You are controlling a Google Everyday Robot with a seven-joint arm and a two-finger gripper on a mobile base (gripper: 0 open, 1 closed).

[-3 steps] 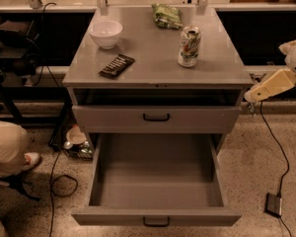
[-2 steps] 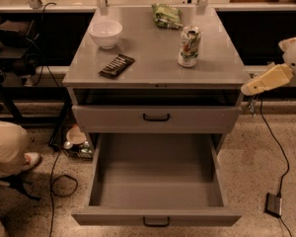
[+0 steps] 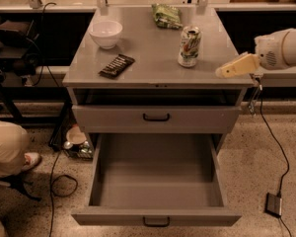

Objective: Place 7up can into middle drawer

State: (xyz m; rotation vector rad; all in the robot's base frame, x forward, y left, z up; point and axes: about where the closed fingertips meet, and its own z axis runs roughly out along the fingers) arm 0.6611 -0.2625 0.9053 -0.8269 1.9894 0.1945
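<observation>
The gripper will next move to the 7up can's lower half point(image 3: 189, 56), just above the top of the grey cabinet, and close there.
The 7up can point(image 3: 189, 46) stands upright on the grey cabinet top point(image 3: 153, 58), right of centre. The middle drawer point(image 3: 157, 179) is pulled wide open below, and its tray holds nothing. My gripper point(image 3: 223, 72) comes in from the right on a white arm point(image 3: 281, 48), its cream fingers pointing left over the cabinet's right edge, a short way right of the can and slightly nearer the front. It holds nothing.
A white bowl point(image 3: 105, 33), a dark snack bar point(image 3: 116, 65) and a green crinkly bag point(image 3: 166, 15) lie on the cabinet top. The upper drawer point(image 3: 157, 116) is closed. A person's leg and shoe point(image 3: 10, 154) are at the left. Cables run on the floor.
My gripper has moved left and back, from beside the cabinet's right side to over its top edge, closer to the can. Nothing else moved.
</observation>
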